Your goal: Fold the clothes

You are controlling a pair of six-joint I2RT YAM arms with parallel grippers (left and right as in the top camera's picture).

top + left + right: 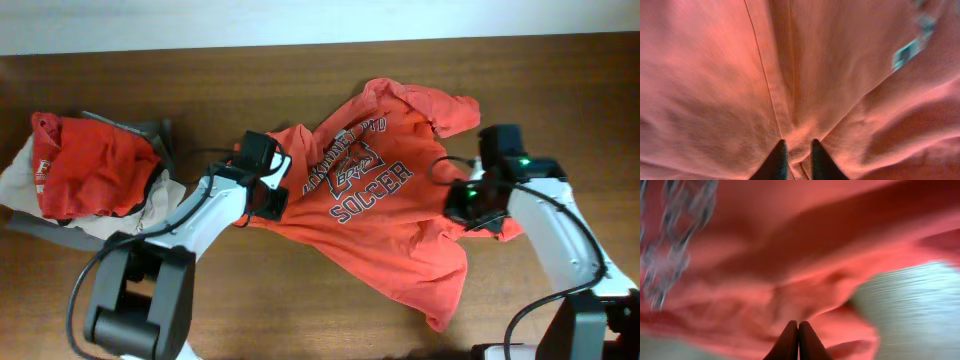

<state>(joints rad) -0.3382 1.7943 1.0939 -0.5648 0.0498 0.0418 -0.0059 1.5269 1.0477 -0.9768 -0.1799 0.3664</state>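
Note:
The soccer print is slanted and the T-shirt is bunched beside it, so next my left gripper lets go of this end, grabs the bunched edge (318, 143) and pulls it straight.
The clothes (385, 215) are an orange-red T-shirt with a navy and white soccer print. It lies spread and rumpled on the table's middle. My left gripper (268, 200) is down on the shirt's left edge. In the left wrist view its fingertips (797, 146) stand a narrow gap apart, and a seam fold of the shirt (790, 75) runs up between them. My right gripper (482, 212) is at the shirt's right edge. In the right wrist view its tips (798, 326) are pressed together against blurred red fabric (790, 265), which rises from them.
Another red garment (90, 165) lies heaped on beige cloth (15, 185) at the far left. The brown wooden table (300, 310) shows in front of the shirt, and a pale wall strip runs along the back.

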